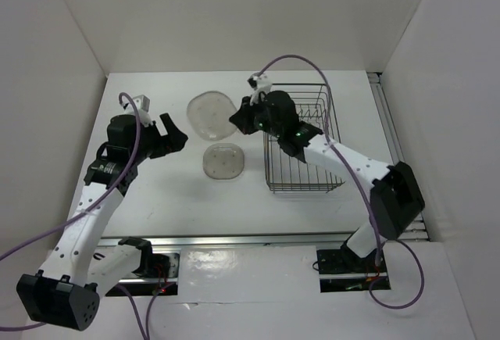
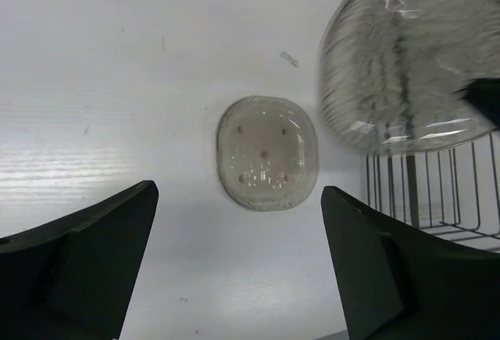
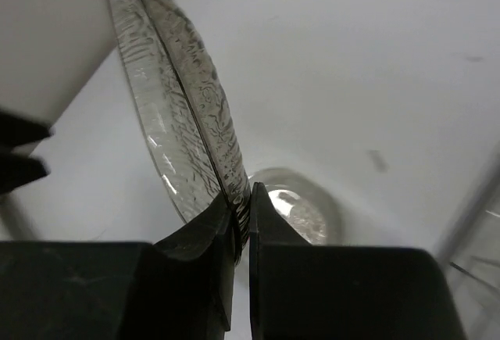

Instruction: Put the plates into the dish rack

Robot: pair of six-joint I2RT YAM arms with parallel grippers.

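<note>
I will use my right gripper to stand the clear plate, now tilted in the air beside the rack, upright between the middle wires in the dish rack's far half [image 1: 299, 121].
My right gripper [image 1: 238, 119] [image 3: 242, 199] is shut on the rim of a clear textured plate [image 1: 211, 113] [image 3: 180, 113] [image 2: 406, 59]. It holds the plate tilted in the air, just left of the dark wire dish rack [image 1: 305, 141] [image 2: 437, 191]. A smaller smoky grey plate [image 1: 223, 161] [image 2: 268, 152] [image 3: 301, 207] lies flat on the table below it. My left gripper [image 1: 173, 137] [image 2: 238, 215] stands open with nothing between its fingers, a short way left of both plates and above the table.
White walls enclose the table on the left, back and right. The dish rack stands at the right side, close to a metal rail [image 1: 391, 133] along the table's right edge. The arms' bases sit at the near edge.
</note>
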